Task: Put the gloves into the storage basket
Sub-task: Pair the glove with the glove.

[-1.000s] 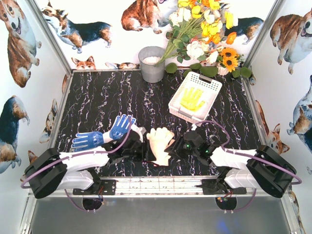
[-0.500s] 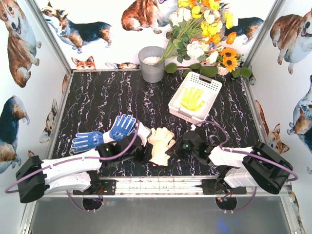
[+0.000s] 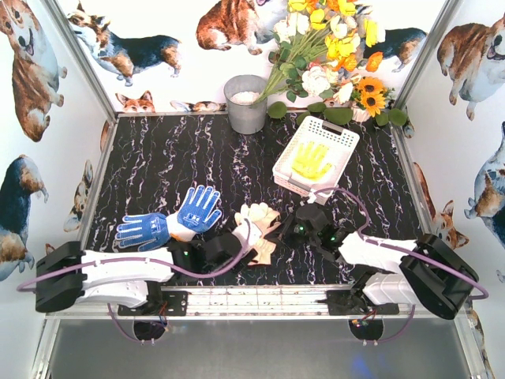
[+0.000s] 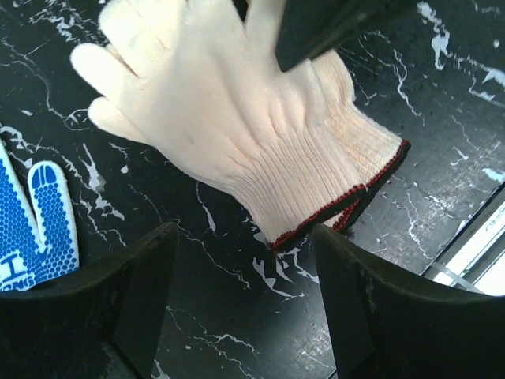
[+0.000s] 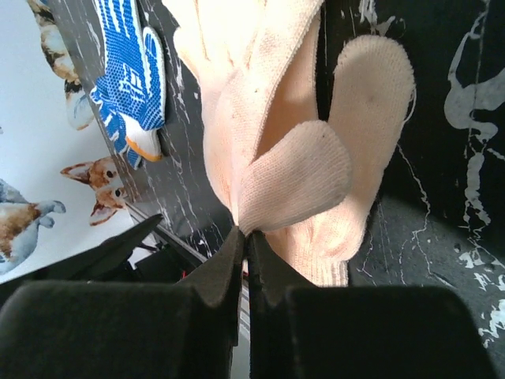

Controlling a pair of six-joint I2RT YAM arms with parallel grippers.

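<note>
I should pinch the upper cuff's edge (image 4: 319,216) with my left gripper while my right gripper keeps the fold, because the upper cream cuff sits crooked over the lower cuff.
Two stacked cream gloves (image 3: 257,223) with dark-red-trimmed cuffs lie at the table's near middle. My right gripper (image 3: 278,230) is shut on a pinched fold of the upper cream glove (image 5: 276,150), its tips together (image 5: 246,235). My left gripper (image 3: 239,240) is open and empty, and its jaws (image 4: 245,237) straddle the table just short of the cream cuffs (image 4: 316,185). Two blue dotted gloves (image 3: 197,209) (image 3: 142,229) lie to the left. The white lattice basket (image 3: 341,140) at the back right holds a yellow glove (image 3: 310,160).
A grey metal bucket (image 3: 246,103) stands at the back centre, with a bouquet of flowers (image 3: 331,55) leaning beside it over the basket's far end. Corgi-print walls close in the table. A metal rail (image 3: 252,296) runs along the near edge.
The right gripper has moved left and shut on the cream glove, which is now bunched and shifted slightly away. The left gripper has drawn back to the gloves' cuff end.
</note>
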